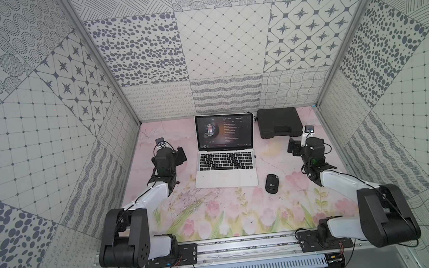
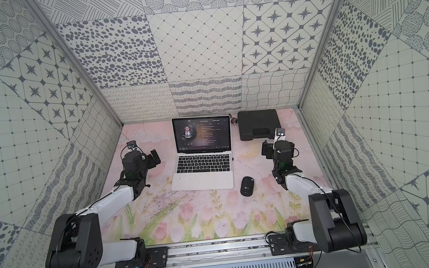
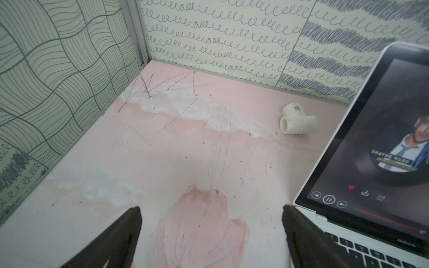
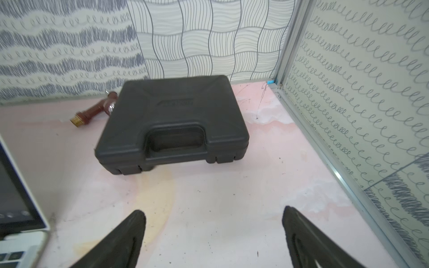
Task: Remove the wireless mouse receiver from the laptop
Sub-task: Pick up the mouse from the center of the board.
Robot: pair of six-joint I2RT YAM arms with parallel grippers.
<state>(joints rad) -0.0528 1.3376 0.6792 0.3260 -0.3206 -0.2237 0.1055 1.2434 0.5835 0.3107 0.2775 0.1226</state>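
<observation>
My right gripper will close on the long sides (image 1: 271,186) of the black mouse, which lies near the silver laptop's front corner.
The silver laptop (image 1: 226,175) stands open at the middle back of the table in both top views, its dark screen (image 2: 202,134) lit with a round portrait. A tiny black stub, the wireless mouse receiver (image 1: 255,156), sticks out of the laptop's right edge level with the keyboard; it also shows as a speck in a top view (image 2: 232,158). My left gripper (image 1: 181,155) hovers left of the laptop, open and empty, with bare table between its fingers in the left wrist view (image 3: 211,215). My right gripper (image 1: 293,146) hangs right of the laptop, open and empty (image 4: 213,218). Neither wrist view shows the receiver.
An oval black mouse (image 1: 270,184) lies off the laptop's front right corner. A flat black toolbox (image 4: 171,123) sits at the back right with a brown threaded fitting (image 4: 95,111) beside it. A white pipe tee (image 3: 298,121) lies behind the laptop's left side. Patterned walls enclose three sides.
</observation>
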